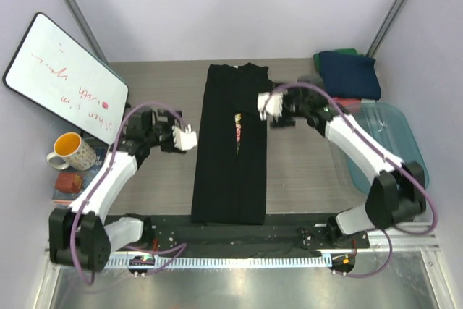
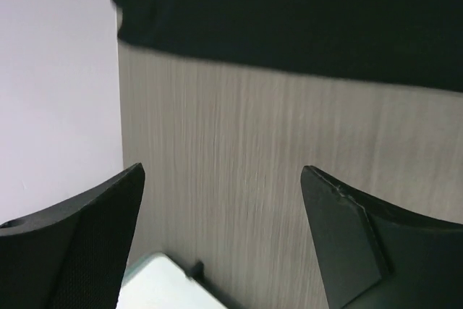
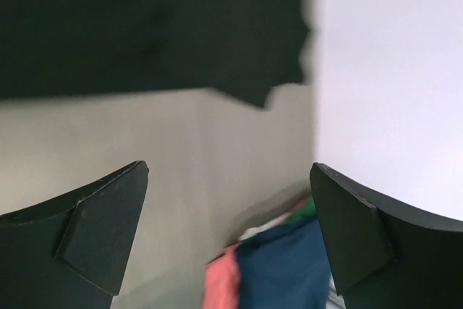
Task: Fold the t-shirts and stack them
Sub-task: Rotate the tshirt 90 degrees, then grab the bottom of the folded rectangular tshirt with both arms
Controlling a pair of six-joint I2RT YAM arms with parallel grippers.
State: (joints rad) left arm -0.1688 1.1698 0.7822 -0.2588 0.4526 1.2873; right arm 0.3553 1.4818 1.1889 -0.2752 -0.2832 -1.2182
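I should close my left gripper empty and move it in over the black t-shirt, past the long edge (image 1: pixel 202 144) (image 2: pixel 275 61) that faces the mug, beside the pink print.
A black t-shirt (image 1: pixel 230 157) with a pink print lies on the table as a long narrow strip, collar end at the far side. My left gripper (image 1: pixel 189 137) hangs just off its left edge, open and empty. In the left wrist view the gripper (image 2: pixel 222 171) is over bare table, with the black cloth (image 2: pixel 289 12) beyond it. My right gripper (image 1: pixel 266 104) is at the strip's right edge near the far end, open with nothing held. The right wrist view has the gripper (image 3: pixel 229 166) over bare table beside the black shirt (image 3: pixel 145 27). Navy (image 1: pixel 349 74), green (image 1: pixel 347 52) and coral-red (image 1: pixel 346 101) tees are piled at the far right.
A translucent blue tub (image 1: pixel 394 146) stands at the right edge, next to the pile. A whiteboard (image 1: pixel 65 77) leans at the far left, with an orange-lined mug (image 1: pixel 69 151) in front of it. Walls close in the back and both sides.
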